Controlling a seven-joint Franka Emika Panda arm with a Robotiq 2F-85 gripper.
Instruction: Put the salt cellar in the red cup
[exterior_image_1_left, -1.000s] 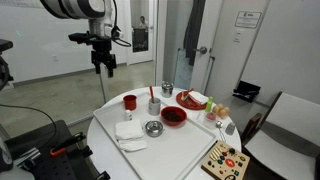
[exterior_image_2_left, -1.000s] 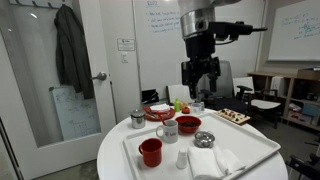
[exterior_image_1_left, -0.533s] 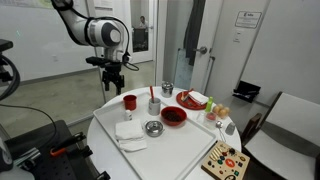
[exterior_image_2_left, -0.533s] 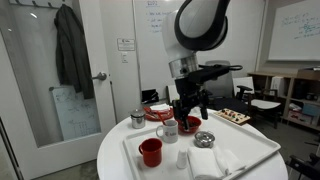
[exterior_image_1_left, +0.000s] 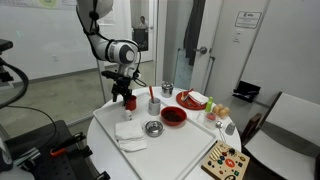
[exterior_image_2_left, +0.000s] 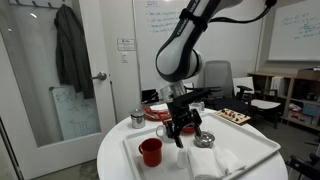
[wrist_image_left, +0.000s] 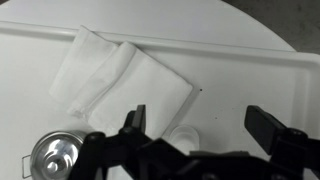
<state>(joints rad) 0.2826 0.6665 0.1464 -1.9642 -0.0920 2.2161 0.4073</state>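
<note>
The gripper I have will close on the salt cellar's top (exterior_image_1_left: 128, 111) (wrist_image_left: 183, 135), next to the folded white napkins.
The red cup (exterior_image_2_left: 150, 151) stands at the near left of the white tray (exterior_image_2_left: 252, 158); it also shows in an exterior view (exterior_image_1_left: 131, 103), partly behind the arm. The salt cellar (wrist_image_left: 183, 136) is a small white cylinder standing upright next to folded white napkins (wrist_image_left: 115, 78). It also shows in an exterior view (exterior_image_2_left: 181, 157). My gripper (wrist_image_left: 202, 125) is open, low over the tray, with the salt cellar below its fingers, nearer the left one and not touched. In one exterior view the gripper (exterior_image_2_left: 181, 141) (exterior_image_1_left: 126, 98) hangs just above the salt cellar, to the right of the cup.
On the tray are a metal bowl (exterior_image_2_left: 204, 140) (wrist_image_left: 55, 158), a white mug (exterior_image_2_left: 168, 128) and a red bowl (exterior_image_1_left: 190, 100). A red plate and a metal shaker (exterior_image_2_left: 138, 118) stand behind. A wooden board (exterior_image_1_left: 225, 160) lies on the round table.
The arm has come down from high above the table to the tray. The open gripper now sits above the salt cellar. Nothing on the tray has moved.
</note>
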